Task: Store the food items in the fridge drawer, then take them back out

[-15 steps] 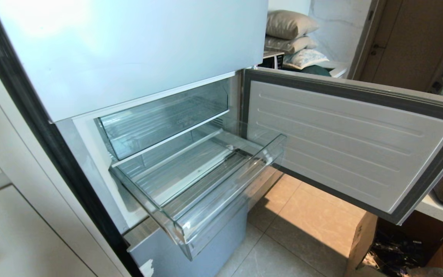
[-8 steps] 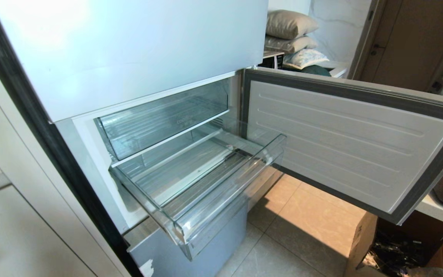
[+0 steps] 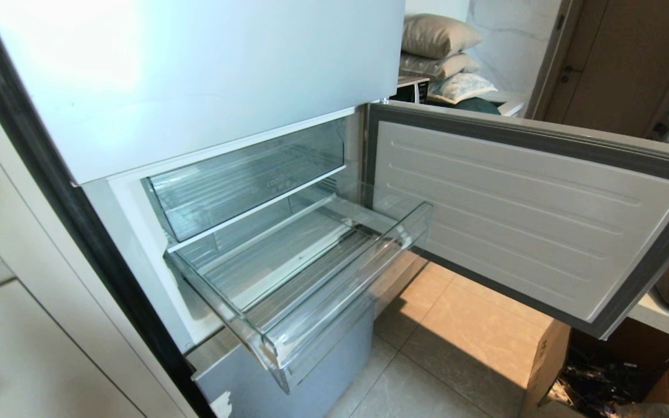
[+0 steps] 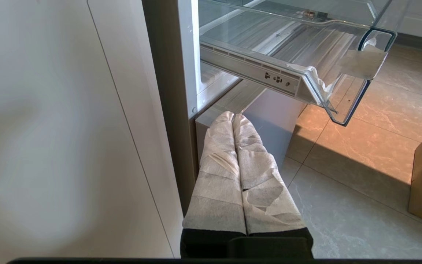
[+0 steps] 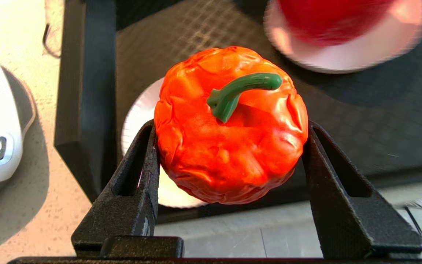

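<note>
The orange-red, pumpkin-like fruit will be let go by my right gripper on the empty white plate (image 5: 174, 145) at the corner of the black tray. The fruit now hangs above a white plate.
In the right wrist view, my right gripper (image 5: 231, 128) is shut on the orange-red, pumpkin-like fruit (image 5: 229, 146), its green stem pointing up; it hangs above a white plate (image 5: 137, 121) on a black tray (image 5: 86, 91). The clear fridge drawer (image 3: 265, 339) stands pulled out and empty in the head view, and its corner (image 4: 346, 73) shows in the left wrist view. My left gripper (image 4: 233, 119) is parked low beside the fridge base, its cloth-wrapped fingers (image 4: 218, 161) pressed together with nothing between them. Neither arm shows in the head view.
The fridge door (image 3: 520, 215) hangs open to the right over the tiled floor. A deeper clear bin (image 3: 241, 180) sits above the drawer. A second plate with a red item (image 5: 343, 33) lies on the tray, on a counter (image 3: 659, 316). A cardboard box (image 3: 549, 360) stands below.
</note>
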Robot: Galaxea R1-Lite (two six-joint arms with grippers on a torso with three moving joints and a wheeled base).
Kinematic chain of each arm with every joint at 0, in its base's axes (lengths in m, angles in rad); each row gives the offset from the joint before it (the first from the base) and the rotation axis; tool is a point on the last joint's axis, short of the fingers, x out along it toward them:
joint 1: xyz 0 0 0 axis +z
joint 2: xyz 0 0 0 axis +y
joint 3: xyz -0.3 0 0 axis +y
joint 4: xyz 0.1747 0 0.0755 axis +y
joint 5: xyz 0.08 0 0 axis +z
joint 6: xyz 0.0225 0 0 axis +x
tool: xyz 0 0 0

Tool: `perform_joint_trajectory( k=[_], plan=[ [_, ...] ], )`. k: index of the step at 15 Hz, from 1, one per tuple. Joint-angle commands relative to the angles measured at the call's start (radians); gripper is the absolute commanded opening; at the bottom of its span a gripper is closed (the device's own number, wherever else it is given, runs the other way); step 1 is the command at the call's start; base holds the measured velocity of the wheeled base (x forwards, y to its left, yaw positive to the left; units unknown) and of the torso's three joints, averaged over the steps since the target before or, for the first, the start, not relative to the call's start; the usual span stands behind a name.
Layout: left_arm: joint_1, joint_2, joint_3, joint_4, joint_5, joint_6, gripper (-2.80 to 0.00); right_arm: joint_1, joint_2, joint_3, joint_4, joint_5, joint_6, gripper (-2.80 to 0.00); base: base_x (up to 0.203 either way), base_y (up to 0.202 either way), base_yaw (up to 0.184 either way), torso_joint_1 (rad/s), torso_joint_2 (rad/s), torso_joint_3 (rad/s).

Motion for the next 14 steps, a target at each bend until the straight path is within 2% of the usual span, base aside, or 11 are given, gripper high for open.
perform_joint_trajectory(
  k=[1,12,13,14],
  plan=[
    [0.0,0.0,0.0,0.0,0.0,0.0,-2.8,0.028,0.045,-0.027,-0.003,0.001,0.001,-2.8,0.0,0.0,0.0,0.0,0.0,0.0],
    [0.0,0.0,0.0,0.0,0.0,-0.001,-2.8,0.081,0.08,-0.09,-0.005,-0.001,-0.01,-2.8,0.0,0.0,0.0,0.0,0.0,0.0],
    [0.0,0.0,0.0,0.0,0.0,0.0,-2.8,0.082,0.081,-0.089,-0.005,-0.001,-0.014,0.0,0.0,0.0,0.0,0.0,0.0,0.0],
    [0.0,0.0,0.0,0.0,0.0,-0.001,-2.8,0.082,0.08,-0.087,-0.004,0.001,-0.016,0.0,0.0,0.0,0.0,0.0,0.0,0.0]
  ],
)
